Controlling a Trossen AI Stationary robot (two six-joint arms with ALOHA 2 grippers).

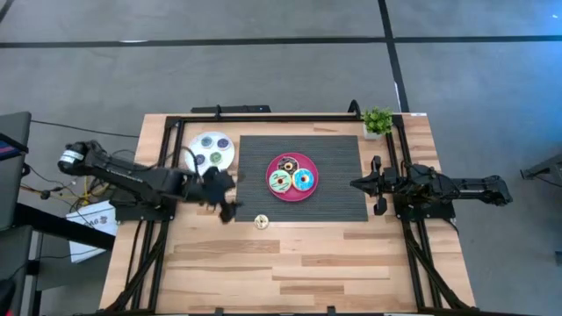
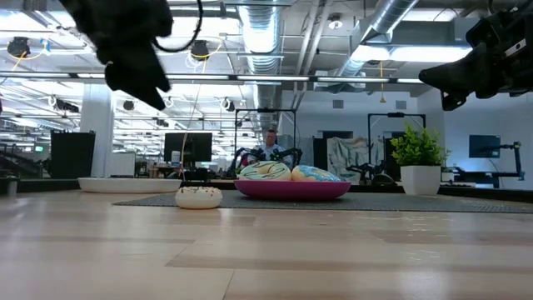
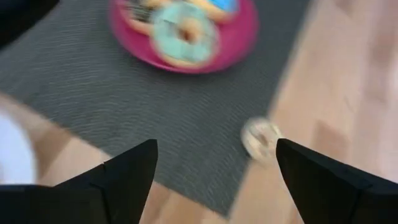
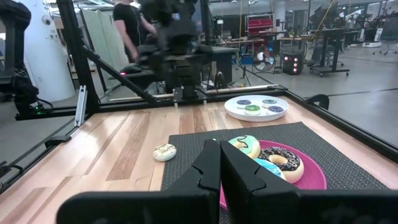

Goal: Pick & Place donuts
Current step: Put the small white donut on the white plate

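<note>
Next, I move my left gripper to the tiny cream donut's outer sides (image 1: 261,221) (image 3: 260,139), by the near edge of the dark grey mat, and close it there.
Three larger donuts, chocolate-brown (image 1: 286,164), pale green (image 1: 279,182) and light blue (image 1: 304,181), lie on the pink plate (image 1: 293,197). Several tiny donuts lie on the white plate (image 1: 198,147). A tiny cream donut (image 1: 261,221) lies flat on the wood by the mat's near edge; it also shows in the left wrist view (image 3: 261,138) and the low view (image 2: 198,196). My left gripper (image 1: 230,200) is open and empty, well above the table, left of the cream donut. My right gripper (image 1: 360,184) is shut and empty, right of the pink plate.
A dark grey mat (image 1: 334,167) lies under the pink plate. A small potted plant (image 1: 378,121) stands at the far right corner. Bare wood table (image 1: 290,272) stretches toward the near edge. A person (image 4: 130,25) stands beyond the table.
</note>
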